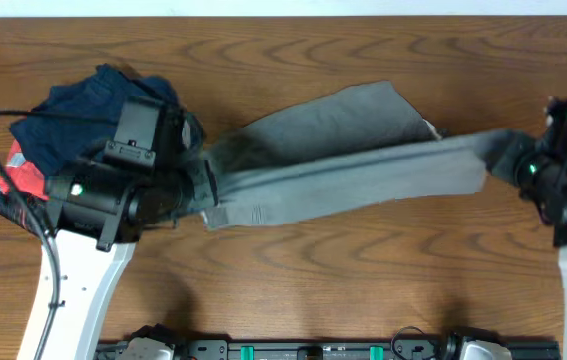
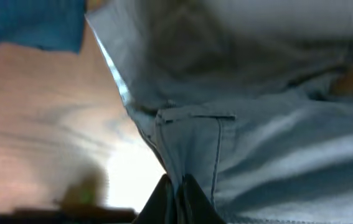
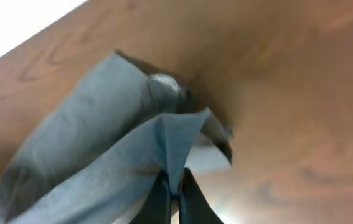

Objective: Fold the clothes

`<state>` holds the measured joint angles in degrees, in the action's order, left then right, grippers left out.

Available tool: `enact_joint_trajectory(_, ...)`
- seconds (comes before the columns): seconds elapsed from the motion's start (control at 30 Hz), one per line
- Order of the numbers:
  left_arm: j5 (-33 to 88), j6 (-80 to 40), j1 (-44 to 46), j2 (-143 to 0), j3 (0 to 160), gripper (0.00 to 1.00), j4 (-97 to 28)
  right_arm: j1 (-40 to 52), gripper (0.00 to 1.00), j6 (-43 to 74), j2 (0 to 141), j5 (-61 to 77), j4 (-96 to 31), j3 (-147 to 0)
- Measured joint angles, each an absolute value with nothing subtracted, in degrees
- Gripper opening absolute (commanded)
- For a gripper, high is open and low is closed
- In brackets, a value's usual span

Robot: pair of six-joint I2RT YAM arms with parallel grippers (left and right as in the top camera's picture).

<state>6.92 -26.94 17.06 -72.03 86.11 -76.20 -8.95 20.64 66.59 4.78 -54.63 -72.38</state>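
The grey shorts' end in my right gripper, now stretched across the table, will be let go on the far corner of the shorts' loose flap (image 1: 398,97) (image 3: 126,67).
The grey shorts (image 1: 343,160) hang stretched across the table between my two grippers. My left gripper (image 1: 201,185) is shut on the left end of the shorts; in the left wrist view its fingers (image 2: 177,198) pinch the fabric beside a stitched seam (image 2: 216,155). My right gripper (image 1: 503,160) is shut on the right end; in the right wrist view its fingers (image 3: 175,193) pinch a folded edge of the grey shorts (image 3: 89,162). A loose flap of the shorts lies on the table behind the taut band (image 1: 363,115).
A navy blue folded garment (image 1: 73,115) and a red-and-black patterned garment (image 1: 18,175) lie at the far left, under and behind my left arm. A black cable (image 1: 3,170) loops over them. The wooden table (image 1: 363,280) runs to the front edge.
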Motion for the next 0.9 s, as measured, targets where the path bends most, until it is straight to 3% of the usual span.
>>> enact_joint_trajectory(0.4,-3.0,-43.2,13.2,-83.0,76.2,0.06,-62.3,-1.9,0.01,16.1,86.3,7.2,-33.2,-72.4)
enact_joint_trajectory(0.67,-4.8,-47.4,7.9,-91.7,75.4,0.06,-53.8,2.4,0.01,14.3,98.8,7.3,-20.6,-72.4)
enact_joint_trajectory(0.9,-5.5,-48.1,7.8,-100.2,75.4,0.07,-54.0,4.4,0.12,14.0,108.6,5.8,-13.7,-72.4)
